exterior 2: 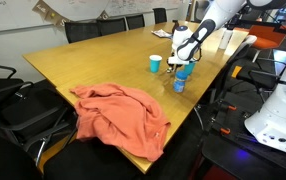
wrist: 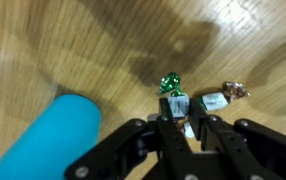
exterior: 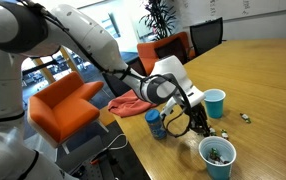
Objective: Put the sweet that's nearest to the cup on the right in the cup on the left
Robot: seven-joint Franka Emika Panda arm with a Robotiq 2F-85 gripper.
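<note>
Next, I let go of the green-and-white wrapped sweet inside the light blue cup [exterior: 214,102] that stands farther back on the table. The sweet is now held low on the table.
In the wrist view my gripper [wrist: 176,112] is shut on a green-and-white wrapped sweet [wrist: 173,92], low on the wooden table [wrist: 83,50]. A white-wrapped sweet [wrist: 214,100] and a brown one [wrist: 236,90] lie just to its right. A light blue cup [wrist: 58,135] stands to the left. In an exterior view the gripper [exterior: 197,126] is down at the table between a dark blue container [exterior: 156,122], a light blue cup [exterior: 214,101] and a nearer light blue cup [exterior: 218,155] holding sweets. It also shows in an exterior view [exterior 2: 184,57] next to two cups [exterior 2: 155,63] [exterior 2: 181,78].
An orange cloth lies on the table in both exterior views [exterior: 131,102] [exterior 2: 123,112]. Orange chairs [exterior: 68,105] stand beside the table edge. A loose sweet [exterior: 245,117] lies further along the table. Black chairs [exterior 2: 93,28] line the far side.
</note>
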